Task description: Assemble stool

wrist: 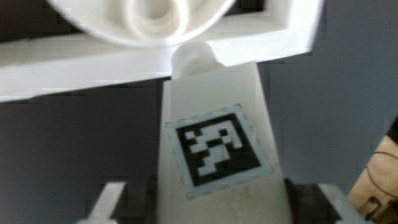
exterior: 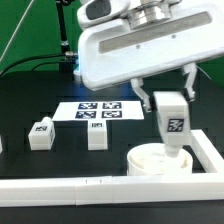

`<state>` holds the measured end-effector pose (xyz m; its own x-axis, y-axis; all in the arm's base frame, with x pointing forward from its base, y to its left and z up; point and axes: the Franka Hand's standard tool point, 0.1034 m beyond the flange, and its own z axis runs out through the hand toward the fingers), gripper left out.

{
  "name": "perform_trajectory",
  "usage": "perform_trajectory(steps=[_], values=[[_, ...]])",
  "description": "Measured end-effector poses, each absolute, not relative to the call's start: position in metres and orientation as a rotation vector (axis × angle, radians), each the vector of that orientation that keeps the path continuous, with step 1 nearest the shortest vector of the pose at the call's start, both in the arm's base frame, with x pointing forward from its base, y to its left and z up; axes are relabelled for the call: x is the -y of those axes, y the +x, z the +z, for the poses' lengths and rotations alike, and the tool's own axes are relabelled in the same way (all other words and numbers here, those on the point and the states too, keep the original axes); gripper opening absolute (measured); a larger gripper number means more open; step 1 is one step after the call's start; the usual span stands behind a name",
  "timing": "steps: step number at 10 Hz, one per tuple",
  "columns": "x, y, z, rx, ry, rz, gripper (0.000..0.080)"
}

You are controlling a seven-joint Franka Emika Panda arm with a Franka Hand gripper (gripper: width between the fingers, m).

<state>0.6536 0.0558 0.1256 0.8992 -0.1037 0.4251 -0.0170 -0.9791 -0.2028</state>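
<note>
My gripper will let go of the white stool leg standing upright in the round white seat disc (exterior: 161, 165) (wrist: 157, 19), toward the front rail.
My gripper (exterior: 166, 95) is shut on a white stool leg (exterior: 171, 120) with a black-and-white tag and holds it upright. The leg's lower end meets the round white seat disc (exterior: 150, 162) at the exterior view's right. In the wrist view the held leg (wrist: 214, 130) runs from between my fingers (wrist: 112, 200) down to the seat disc (wrist: 143, 20). Two more tagged legs lie flat on the table at the exterior view's left, one (exterior: 41, 134) nearer the edge and one (exterior: 97, 134) beside it.
The marker board (exterior: 100, 110) lies behind the loose legs. A long white L-shaped rail (exterior: 60, 190) runs along the front and up the exterior view's right side (exterior: 211, 152), close round the seat; it also shows in the wrist view (wrist: 89, 75).
</note>
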Motion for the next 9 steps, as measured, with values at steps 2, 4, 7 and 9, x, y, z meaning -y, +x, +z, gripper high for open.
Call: perform_trajectory(steps=[2,4,7,9], values=[[-0.033,0.643,0.115,-0.066,-2.906,-0.725,0.0325],[-0.028,0.639,0.110,-0.084,-2.909,-0.713,0.0325],[-0.045,0.635,0.103,-0.085,-2.897,-0.682,0.0325],[-0.053,0.634,0.101,-0.085,-2.890,-0.670,0.0325]])
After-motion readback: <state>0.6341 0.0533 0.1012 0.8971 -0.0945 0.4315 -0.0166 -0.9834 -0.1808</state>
